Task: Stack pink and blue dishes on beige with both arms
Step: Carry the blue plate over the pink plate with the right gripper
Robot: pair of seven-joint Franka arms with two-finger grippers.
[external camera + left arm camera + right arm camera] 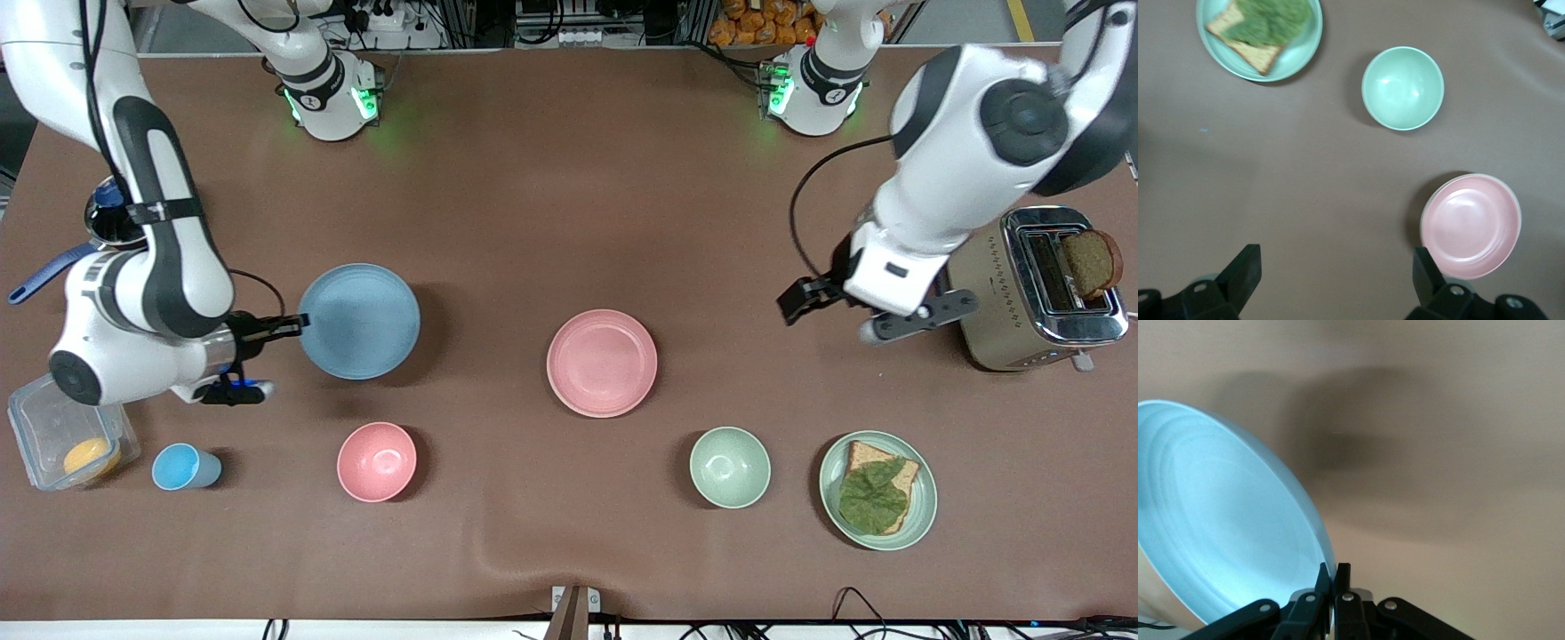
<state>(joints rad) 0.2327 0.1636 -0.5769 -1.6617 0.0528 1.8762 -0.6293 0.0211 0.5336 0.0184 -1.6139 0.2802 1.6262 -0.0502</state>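
Observation:
My right gripper is to put down the light blue plate. It will let go of it on top of the pale pink plate [599, 363] at the middle of the table.
The light blue plate [360, 320] [1225, 520] hangs tilted above the table toward the right arm's end, casting a shadow. My right gripper [298, 325] [1333, 570] is shut on its rim. At the table's middle lies the pale pink plate [602, 363] [1470, 225]. A thin cream edge under it is the beige plate, mostly hidden. My left gripper [805, 300] [1335, 267] is open and holds nothing, up over bare table beside the toaster.
A toaster [1040, 293] with a bread slice stands at the left arm's end. Nearer the front camera sit a green plate [920, 516] with bread and a leaf, a green bowl [730, 467], a pink bowl [377, 460], a blue cup [182, 467] and a clear container [53, 427].

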